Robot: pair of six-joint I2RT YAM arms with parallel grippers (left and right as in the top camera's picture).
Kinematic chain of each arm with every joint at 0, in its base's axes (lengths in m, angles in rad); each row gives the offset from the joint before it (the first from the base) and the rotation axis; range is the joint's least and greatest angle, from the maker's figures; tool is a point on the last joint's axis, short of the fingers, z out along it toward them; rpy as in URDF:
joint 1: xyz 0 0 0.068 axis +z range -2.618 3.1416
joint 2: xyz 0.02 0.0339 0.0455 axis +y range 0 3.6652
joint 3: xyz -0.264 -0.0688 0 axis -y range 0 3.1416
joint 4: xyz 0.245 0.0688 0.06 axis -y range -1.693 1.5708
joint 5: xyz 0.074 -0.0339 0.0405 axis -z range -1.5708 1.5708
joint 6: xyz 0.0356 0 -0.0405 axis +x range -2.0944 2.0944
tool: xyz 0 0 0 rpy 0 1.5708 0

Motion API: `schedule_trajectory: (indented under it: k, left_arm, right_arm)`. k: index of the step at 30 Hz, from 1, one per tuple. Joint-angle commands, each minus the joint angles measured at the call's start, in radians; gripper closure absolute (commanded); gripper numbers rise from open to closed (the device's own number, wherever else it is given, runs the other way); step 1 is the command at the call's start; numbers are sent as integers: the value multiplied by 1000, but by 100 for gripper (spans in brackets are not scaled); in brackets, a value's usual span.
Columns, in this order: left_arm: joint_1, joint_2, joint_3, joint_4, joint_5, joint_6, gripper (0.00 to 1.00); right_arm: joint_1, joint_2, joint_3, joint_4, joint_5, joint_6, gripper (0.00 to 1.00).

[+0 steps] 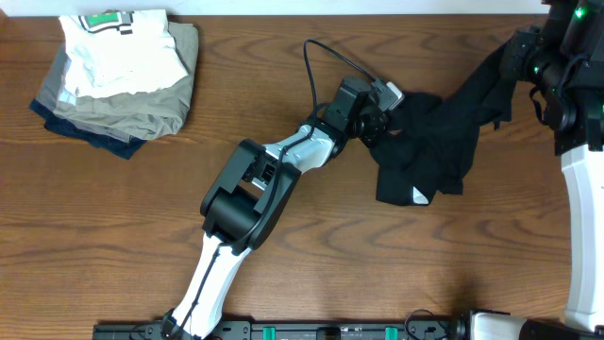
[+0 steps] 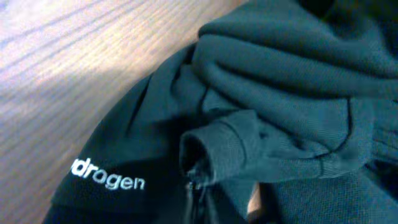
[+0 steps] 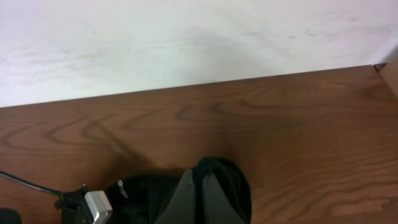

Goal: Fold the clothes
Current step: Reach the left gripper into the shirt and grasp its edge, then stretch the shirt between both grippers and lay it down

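Note:
The black garment's bunched edge, which is held raised now, will be let go by my right gripper on the far side of the garment's right end, toward the table's far edge.
The clothes (image 1: 434,132) are a black soft garment lying crumpled right of the table's middle, with a white tag (image 1: 418,196) at the near end. My left gripper (image 1: 377,127) is at the garment's left edge and looks shut on a fold of it; its fingers are dark and barely distinct in the left wrist view (image 2: 198,199), below a rolled cuff (image 2: 214,146) and beside a white logo (image 2: 109,177). My right gripper (image 1: 514,61) is shut on the garment's far right end (image 3: 227,180) and holds it raised; its fingers (image 3: 200,183) pinch the black cloth.
A stack of folded white, khaki and navy garments (image 1: 118,76) lies at the far left. A black cable (image 1: 316,57) loops behind my left arm. A white wall (image 3: 186,37) bounds the table's far edge, and the table's corner (image 3: 379,67) is nearby.

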Motion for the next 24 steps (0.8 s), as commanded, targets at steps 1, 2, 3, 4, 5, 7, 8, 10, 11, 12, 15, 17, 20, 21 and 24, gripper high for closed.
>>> schedule_trajectory:
  k: [1, 2, 3, 4, 5, 7, 8, 10, 11, 12, 15, 17, 20, 21, 24]
  left_arm:
    - [0, -11, 18, 8, 0, -37, 94]
    - [3, -20, 18, 5, -1, -37, 94]
    - [8, -33, 18, -1, -1, -37, 94]
    - [17, -51, 18, -13, -1, -36, 94]
    - [28, -72, 18, -29, -5, -37, 94]
    - [58, -128, 18, -85, -31, -36, 94]
    - [79, -164, 18, -125, -46, -36, 94]
    - [121, -236, 18, -201, -51, -32, 94]
    - [143, -273, 18, -234, -51, -32, 94]
    - [164, -306, 18, -267, -51, -32, 94]
    - [231, -418, 18, -348, -49, -32, 94]
    - [266, -480, 18, -381, -49, -28, 94]
    - [307, -565, 18, -427, -50, 12, 94]
    - [317, -586, 18, -440, -51, 22, 94]
    - [343, -649, 18, -480, -85, 29, 94]
  right_arm:
    - [-14, -5, 5, 6, -1, -13, 99]
    - [-17, -5, 5, 6, -1, -13, 99]
    - [-22, -5, 5, 6, -1, -13, 99]
    - [-27, -5, 5, 6, -1, -13, 99]
    - [-32, -5, 5, 6, -1, -13, 99]
    - [-42, -5, 5, 5, -2, -13, 99]
    - [-48, -5, 5, 5, -3, -13, 99]
    - [-55, -5, 5, 4, -9, -14, 99]
    - [-58, -5, 5, 4, -10, -14, 99]
    - [-60, -5, 5, 5, -13, -14, 99]
    - [-62, -5, 5, 5, -16, -14, 99]
    - [-62, -5, 5, 6, -16, -14, 99]
    - [-64, -5, 5, 7, -16, -15, 98]
    - [-67, -5, 5, 7, -16, -14, 99]
    - [-81, -5, 5, 7, -33, -24, 99]
